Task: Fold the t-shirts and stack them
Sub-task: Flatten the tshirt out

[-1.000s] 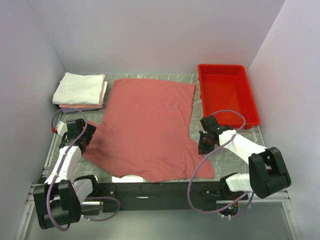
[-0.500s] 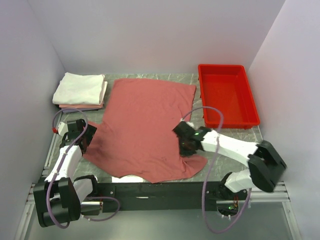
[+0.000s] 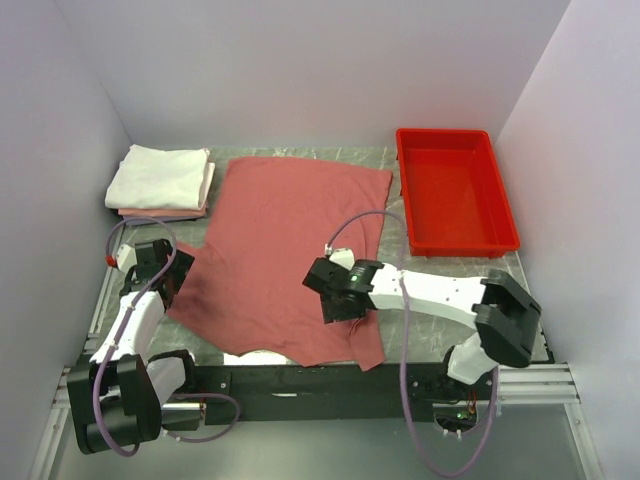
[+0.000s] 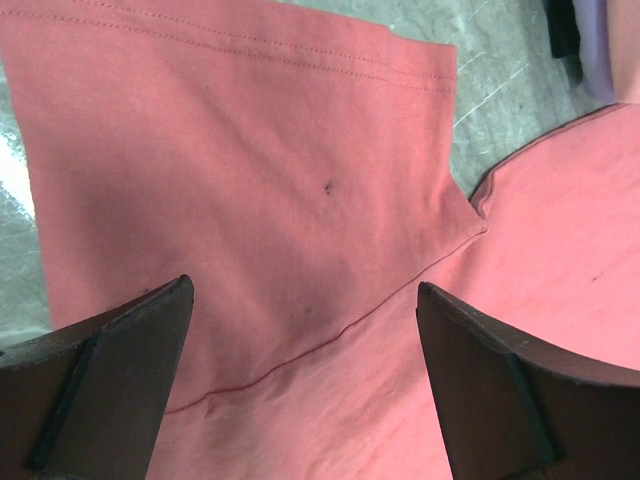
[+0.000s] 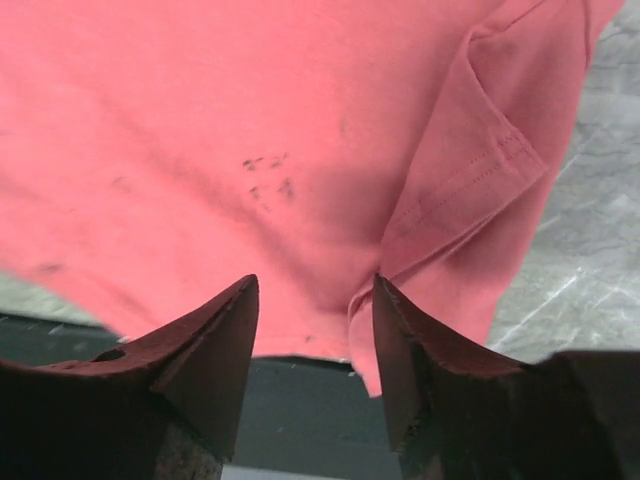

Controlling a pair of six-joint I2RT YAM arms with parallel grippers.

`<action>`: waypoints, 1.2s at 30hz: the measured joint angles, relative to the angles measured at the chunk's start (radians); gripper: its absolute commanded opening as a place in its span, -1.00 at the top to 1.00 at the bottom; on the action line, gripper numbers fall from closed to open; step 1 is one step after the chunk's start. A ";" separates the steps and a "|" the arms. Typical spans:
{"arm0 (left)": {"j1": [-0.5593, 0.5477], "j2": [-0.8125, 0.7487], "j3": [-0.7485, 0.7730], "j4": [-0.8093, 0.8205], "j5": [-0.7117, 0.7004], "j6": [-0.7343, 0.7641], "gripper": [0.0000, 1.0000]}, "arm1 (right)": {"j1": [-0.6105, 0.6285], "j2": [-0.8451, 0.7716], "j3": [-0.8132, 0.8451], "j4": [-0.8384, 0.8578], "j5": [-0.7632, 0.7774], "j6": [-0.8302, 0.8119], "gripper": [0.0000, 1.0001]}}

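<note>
Next, my right gripper takes the sleeve's loose end (image 5: pixel 470 200) and pulls it out flat before folding, because the salmon-red t-shirt's sleeve lies doubled in over its body.
A dusty salmon-red t-shirt (image 3: pixel 290 240) lies spread on the table, its right side folded in over the body. My right gripper (image 3: pixel 333 305) hovers low over that fold near the shirt's front edge; in the right wrist view the gripper (image 5: pixel 312 340) is open, with the doubled sleeve (image 5: pixel 480 170) lying loose past its right finger. My left gripper (image 3: pixel 168 285) stands wide open above the shirt's left sleeve (image 4: pixel 250 150), gripping nothing (image 4: pixel 305 390). A folded white t-shirt (image 3: pixel 160 175) rests on a folded pale pink one (image 3: pixel 165 212) at the back left.
A rigid bright red tray (image 3: pixel 500 215) stands at the back right. Bare grey table (image 3: pixel 450 270) shows to the right of the shirt. The dark front rail (image 3: pixel 300 380) runs along the near edge, just under the shirt's shoulders.
My right arm swept left across the table, dragging the shirt's right sleeve and side over onto its body, and its jaws then opened. The left arm stayed still.
</note>
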 measured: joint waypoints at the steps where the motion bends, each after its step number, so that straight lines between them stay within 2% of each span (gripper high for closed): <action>1: 0.000 0.000 0.000 0.002 0.000 0.000 -0.99 | -0.004 -0.021 0.000 0.001 -0.003 0.001 -0.17; 5: 0.000 0.007 0.000 0.012 0.001 0.000 -0.99 | -0.056 -0.117 -0.045 0.051 -0.048 0.002 -0.17; 12: 0.000 0.022 0.000 0.013 0.001 0.000 -0.99 | -0.277 -0.211 -0.269 0.175 -0.199 0.003 -0.16; 19: 0.000 0.040 0.000 0.016 0.001 0.001 -0.99 | -0.296 -0.186 -0.312 0.249 -0.293 0.005 -0.13; 26: 0.000 0.040 0.000 0.016 0.001 0.003 -0.99 | -0.298 -0.164 -0.329 0.306 -0.296 0.025 0.01; 28: 0.000 0.040 0.000 0.017 0.000 0.005 -0.99 | -0.298 -0.166 -0.329 0.310 -0.275 0.034 0.27; 29: 0.000 0.043 0.000 0.017 0.000 0.006 -0.99 | -0.298 -0.167 -0.329 0.310 -0.264 0.039 0.59; 31: 0.000 0.051 0.000 0.019 0.000 0.008 -0.99 | -0.298 -0.179 -0.335 0.317 -0.232 0.053 0.90; 32: 0.000 0.056 0.000 0.019 0.000 0.008 -0.99 | -0.298 -0.188 -0.340 0.318 -0.218 0.064 0.99; 36: 0.000 0.077 0.000 0.019 -0.001 0.008 -0.99 | -0.304 -0.217 -0.344 0.303 -0.159 0.079 1.00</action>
